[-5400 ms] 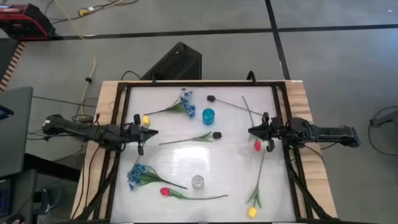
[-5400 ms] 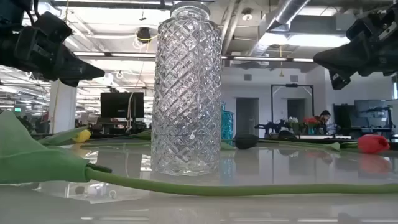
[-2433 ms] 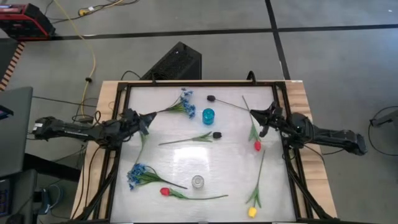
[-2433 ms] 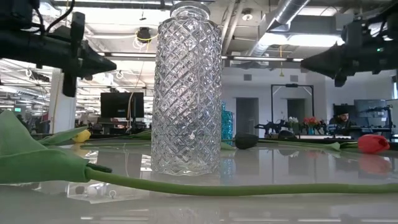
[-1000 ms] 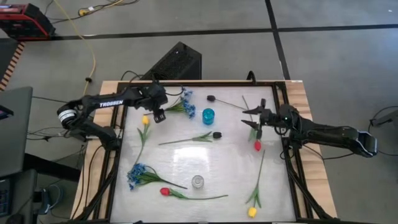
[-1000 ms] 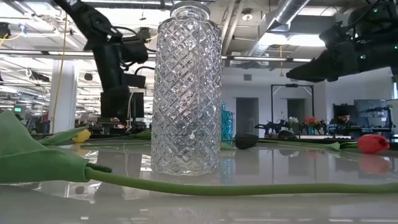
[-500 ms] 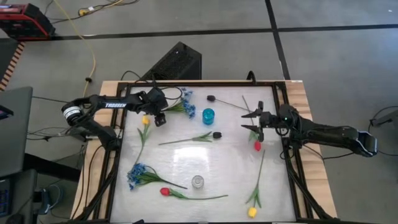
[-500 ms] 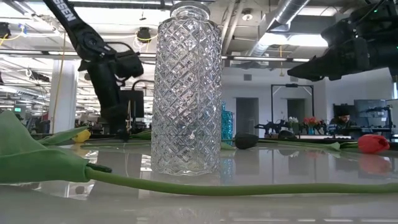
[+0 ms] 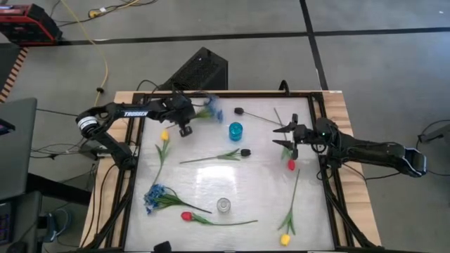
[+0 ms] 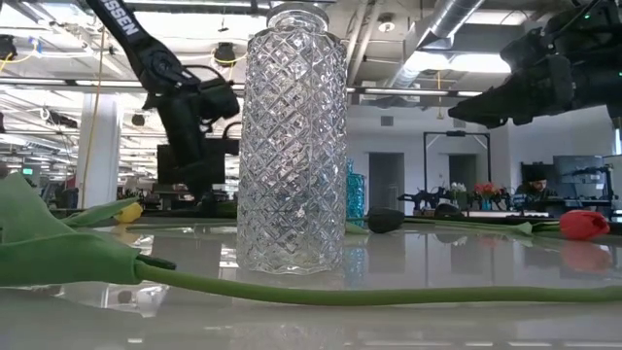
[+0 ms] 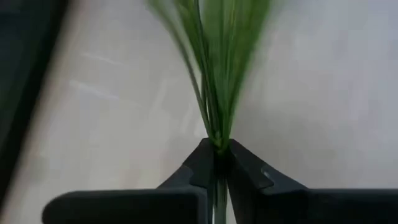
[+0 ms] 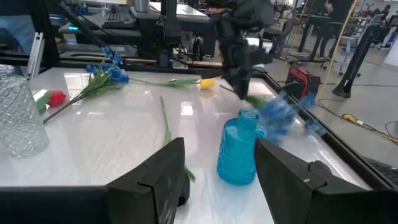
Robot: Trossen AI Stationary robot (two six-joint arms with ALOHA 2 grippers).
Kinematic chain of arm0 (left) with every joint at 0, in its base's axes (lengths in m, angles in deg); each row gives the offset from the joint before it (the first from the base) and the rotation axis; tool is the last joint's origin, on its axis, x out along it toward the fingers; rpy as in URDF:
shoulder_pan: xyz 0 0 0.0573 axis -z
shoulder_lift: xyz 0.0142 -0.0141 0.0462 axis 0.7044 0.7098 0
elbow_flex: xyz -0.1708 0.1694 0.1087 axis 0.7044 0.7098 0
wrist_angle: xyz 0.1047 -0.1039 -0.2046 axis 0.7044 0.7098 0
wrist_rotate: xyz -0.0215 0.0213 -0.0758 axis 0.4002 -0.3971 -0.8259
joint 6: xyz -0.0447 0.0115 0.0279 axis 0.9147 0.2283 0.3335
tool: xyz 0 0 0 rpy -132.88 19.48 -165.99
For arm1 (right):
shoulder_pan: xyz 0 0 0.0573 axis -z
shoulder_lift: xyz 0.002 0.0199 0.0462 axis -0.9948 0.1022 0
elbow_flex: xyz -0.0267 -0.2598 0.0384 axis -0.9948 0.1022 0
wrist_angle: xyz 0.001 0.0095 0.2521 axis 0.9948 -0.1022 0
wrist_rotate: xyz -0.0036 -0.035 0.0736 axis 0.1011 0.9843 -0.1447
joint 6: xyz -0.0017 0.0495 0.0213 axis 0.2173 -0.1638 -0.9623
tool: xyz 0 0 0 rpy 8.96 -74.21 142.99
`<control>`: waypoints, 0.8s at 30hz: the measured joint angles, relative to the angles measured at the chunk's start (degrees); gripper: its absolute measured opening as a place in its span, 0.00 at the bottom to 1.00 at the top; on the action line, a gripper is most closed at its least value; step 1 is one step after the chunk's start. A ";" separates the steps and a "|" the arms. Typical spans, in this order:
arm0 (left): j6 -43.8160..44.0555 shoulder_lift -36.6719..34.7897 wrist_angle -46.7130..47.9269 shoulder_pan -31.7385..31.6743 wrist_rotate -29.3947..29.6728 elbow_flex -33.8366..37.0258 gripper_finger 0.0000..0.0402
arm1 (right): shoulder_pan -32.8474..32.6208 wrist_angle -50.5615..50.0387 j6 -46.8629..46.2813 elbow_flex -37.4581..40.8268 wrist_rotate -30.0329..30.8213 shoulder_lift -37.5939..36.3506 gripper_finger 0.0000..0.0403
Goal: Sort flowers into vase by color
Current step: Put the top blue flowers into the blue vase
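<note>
My left gripper will release the blue flower spray once its stems are inside the small blue vase [image 9: 235, 129]. The spray is now held beside that vase.
My left gripper [image 9: 185, 130] is at the table's far left, shut on the green stems of a blue flower spray [image 9: 211, 107], which shows blurred. A small blue vase [image 9: 235, 131] stands just right of it. A clear cut-glass vase [image 9: 223, 205] stands near the front. My right gripper [image 9: 287, 133] hovers open at the far right, above a green stem; in its wrist view the blue vase [image 12: 239, 155] shows between its fingers, farther off. Other flowers lie flat on the table: yellow tulips [image 9: 164, 135], red tulips [image 9: 291, 164], dark buds [image 9: 245, 152] and a second blue spray [image 9: 153, 197]. My left gripper pinches the spray's bundle of thin green stems [image 11: 217, 138] between its two fingertips. The fingers come from above, pointing down, and lie across the stems. The stems fan out beyond the fingers toward the blossom end [image 12: 280, 115]. Whether that end is clear of the table cannot be told.
A dark frame [image 9: 131, 161] runs around the white table top. A red tulip [image 9: 185, 216] and its long stem lie right beside the clear vase. A yellow tulip [image 9: 285, 239] lies at the front right. A dark bud on a green stem lies across the middle of the table between the two vases.
My left gripper has come down onto the blue spray's stems at the far left, taken hold of them and shifted toward the right and far edges. The spray's blossom end has swung toward the far edge and shows blurred.
</note>
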 joint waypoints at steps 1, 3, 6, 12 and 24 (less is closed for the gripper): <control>0.83 -0.56 -0.25 -0.21 -0.10 -0.33 0.03 | 0.00 0.66 -0.03 0.00 0.39 -0.01 0.55; 1.18 -2.56 -0.84 -0.37 -1.50 -0.79 0.02 | 0.00 2.36 -0.48 0.00 0.92 0.03 0.55; 2.47 -7.11 -6.33 -0.93 -5.94 -1.11 0.01 | 0.00 3.64 -0.70 -0.02 1.15 0.02 0.55; 10.68 -14.88 -22.58 -0.28 -14.87 -1.12 0.01 | 0.24 4.74 -0.68 -0.04 1.43 0.89 0.55; 21.91 -4.61 -66.95 11.43 -21.35 -1.16 0.00 | 1.16 8.71 -1.15 -0.04 1.47 4.76 0.55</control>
